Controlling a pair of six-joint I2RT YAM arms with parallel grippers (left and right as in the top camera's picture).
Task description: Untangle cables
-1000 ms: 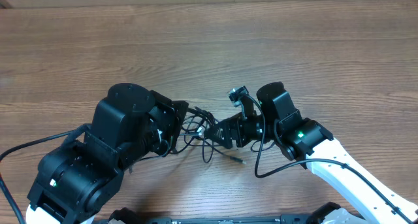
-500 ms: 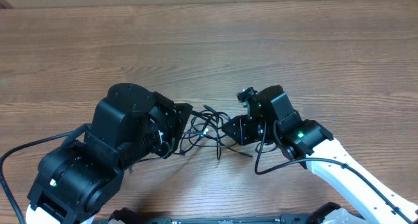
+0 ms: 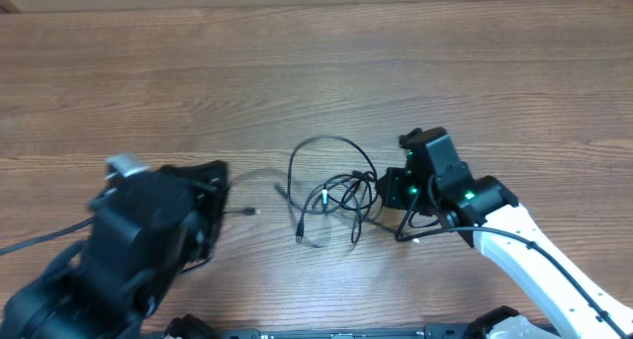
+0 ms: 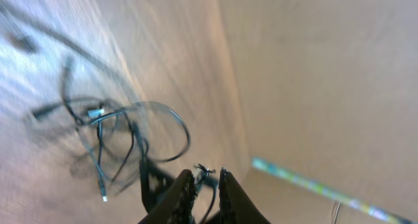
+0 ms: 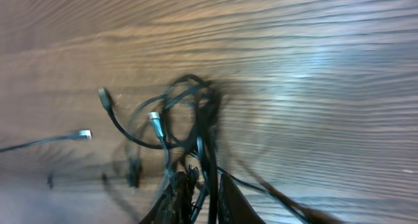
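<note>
The robot's right gripper clamps several crossing strands of cable at the tangle's edge, so it should open to loosen them, then take hold again and lift the tangle [image 3: 346, 191] toward the left gripper.
The cables [image 3: 336, 193] lie as a loose black tangle at mid-table, with one loop [image 3: 331, 143] arching toward the far side. My right gripper [image 3: 384, 196] is at the tangle's right side. In the right wrist view it [image 5: 204, 192] is shut on several strands of the cables [image 5: 186, 110]; silver-tipped plugs [image 5: 153, 117] show beyond. My left gripper [image 3: 220, 196] is well left of the tangle and blurred. A plug end [image 3: 247, 212] lies just right of it. In the left wrist view its jaws [image 4: 206, 185] stand slightly apart, a thin cord running loose between them, the cables [image 4: 98, 129] farther off.
The wooden table [image 3: 316, 72] stretches bare toward the far side. The right arm's own thicker black cable [image 3: 410, 225] hangs beside its wrist. The left arm's bulky body [image 3: 129, 250] fills the near left corner.
The left arm has swung fast to the left, away from the tangle, and its jaws have parted slightly. The right gripper has shut on the tangle and drawn it right, spreading the cords.
</note>
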